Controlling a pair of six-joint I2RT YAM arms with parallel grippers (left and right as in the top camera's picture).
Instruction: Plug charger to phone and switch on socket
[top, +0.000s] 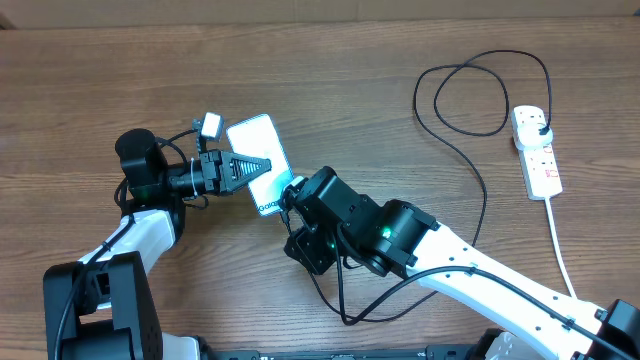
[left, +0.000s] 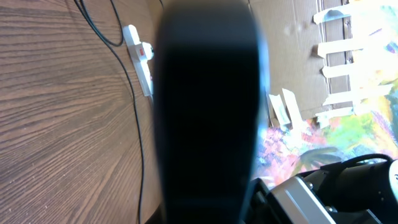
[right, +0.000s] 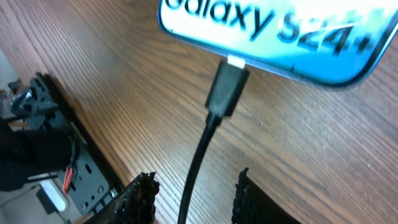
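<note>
The connector sits too shallow, with its metal tip showing at the phone's port, so the robot's right gripper will close on the connector's back end (right: 215, 116) and push it further in.
The phone (top: 256, 152) is held tilted above the table, left of its middle, its screen glowing light blue. My left gripper (top: 257, 166) is shut on its side; in the left wrist view the phone (left: 208, 112) is a dark blur filling the centre. The charger's connector (right: 227, 87) sits in the port on the phone's bottom edge (right: 280, 31). My right gripper (right: 196, 199) is open just behind it, and the black cable (right: 199, 162) runs between the fingers (right: 140, 196) without touching them. The charger cable (top: 470, 170) loops back to the white socket (top: 537, 150) at the far right, where its white plug (top: 540, 124) sits.
The socket's thick white cord (top: 560, 250) runs toward the front right edge. My right arm (top: 470, 270) crosses the front of the table. A cardboard wall (top: 320, 8) lines the far edge. The socket (left: 140, 53) also shows in the left wrist view.
</note>
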